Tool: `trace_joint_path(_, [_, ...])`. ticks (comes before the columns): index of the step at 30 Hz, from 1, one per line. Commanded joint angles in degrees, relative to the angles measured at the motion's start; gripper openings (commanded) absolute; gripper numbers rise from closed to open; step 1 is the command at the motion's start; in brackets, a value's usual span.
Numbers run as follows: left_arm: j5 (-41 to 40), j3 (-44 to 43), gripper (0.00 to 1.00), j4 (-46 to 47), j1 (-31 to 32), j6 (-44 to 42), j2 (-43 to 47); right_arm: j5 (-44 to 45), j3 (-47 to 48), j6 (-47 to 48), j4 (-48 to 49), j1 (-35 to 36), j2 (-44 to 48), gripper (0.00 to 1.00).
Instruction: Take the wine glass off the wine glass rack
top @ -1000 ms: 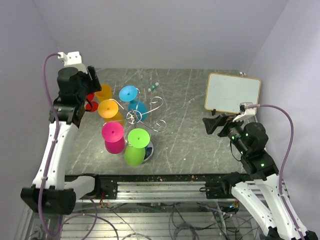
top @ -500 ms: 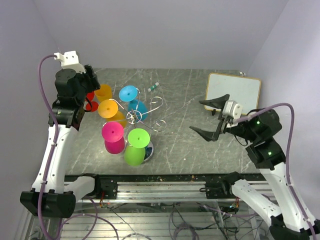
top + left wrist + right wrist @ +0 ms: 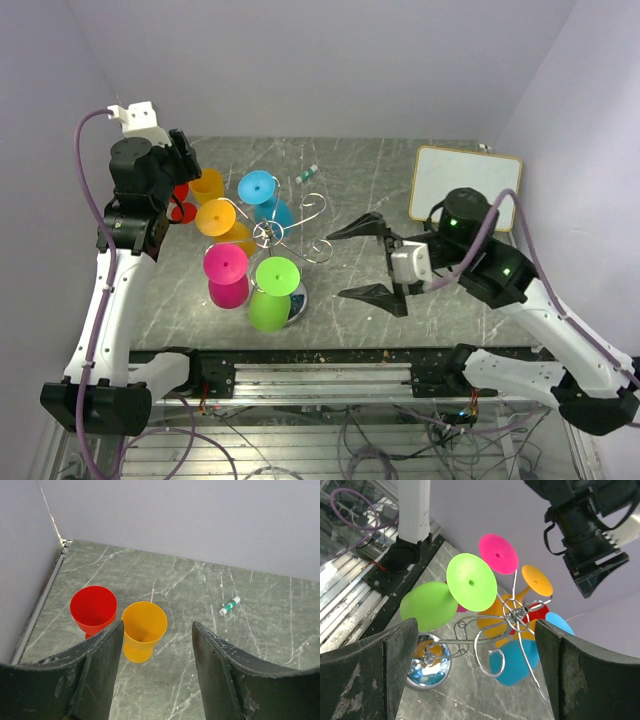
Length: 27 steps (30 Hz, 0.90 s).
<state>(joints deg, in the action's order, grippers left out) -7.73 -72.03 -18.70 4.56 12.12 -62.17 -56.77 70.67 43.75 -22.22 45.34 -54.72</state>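
The robot's right gripper will next move to the green glass and close on the edge of its round foot (image 3: 297,279) (image 3: 478,608), above the upside-down stem.
The chrome wine glass rack (image 3: 270,233) stands left of centre on the table. Its hub (image 3: 518,613) and mirrored base (image 3: 427,667) also show in the right wrist view. Four plastic wine glasses hang upside down on it: blue (image 3: 260,187), orange (image 3: 217,217), pink (image 3: 226,264) and green (image 3: 277,275). In the right wrist view the green glass (image 3: 470,582) is nearest. My right gripper (image 3: 352,262) is open and empty, just right of the rack and facing it. My left gripper (image 3: 157,626) is open and empty, held high above the far left corner.
A red glass (image 3: 93,608) and an orange glass (image 3: 144,627) stand upright on the table under my left gripper. A small marker (image 3: 307,174) lies behind the rack. A whiteboard (image 3: 465,185) lies at the far right. Walls close the back and both sides.
My right arm has swung left from the right side to just beside the rack, its open gripper now turned toward the glasses. The left arm has barely moved.
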Motion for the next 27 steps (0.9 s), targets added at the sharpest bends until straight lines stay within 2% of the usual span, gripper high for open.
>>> trace_joint_path(1, [1.2, -0.2, 0.67, 2.2, -1.0, 0.7, -0.2, 9.3, 1.4, 6.0, 0.1, 6.6, -2.0, 0.99])
trace_joint_path(9, [3.8, -0.3, 0.65, 2.3, -3.6, 2.2, -1.4, 24.4, 3.0, 12.5, -0.4, 22.1, -7.9, 0.96])
trace_joint_path(12, [4.5, -0.3, 0.64, 2.4, -4.2, 2.7, -1.7, 28.4, 3.6, 14.3, -0.4, 25.4, -9.8, 0.9])
trace_joint_path(16, [5.0, -0.2, 0.64, 2.4, -5.5, 3.1, -1.8, 31.2, 3.8, 17.4, -1.8, 27.2, -11.7, 0.81])
trace_joint_path(19, [5.0, -0.3, 0.64, 2.5, -5.7, 3.1, -1.8, 31.8, 3.2, 17.8, -0.8, 27.3, -11.9, 0.78])
trace_joint_path(23, [4.9, -0.2, 0.64, 2.6, -5.8, 3.2, -1.7, 33.4, 3.1, 18.2, -0.6, 27.3, -12.5, 0.65])
trace_joint_path(27, [5.0, -0.2, 0.63, 2.5, -5.9, 3.2, -1.7, 34.2, 3.1, 19.0, -1.3, 27.4, -13.2, 0.59])
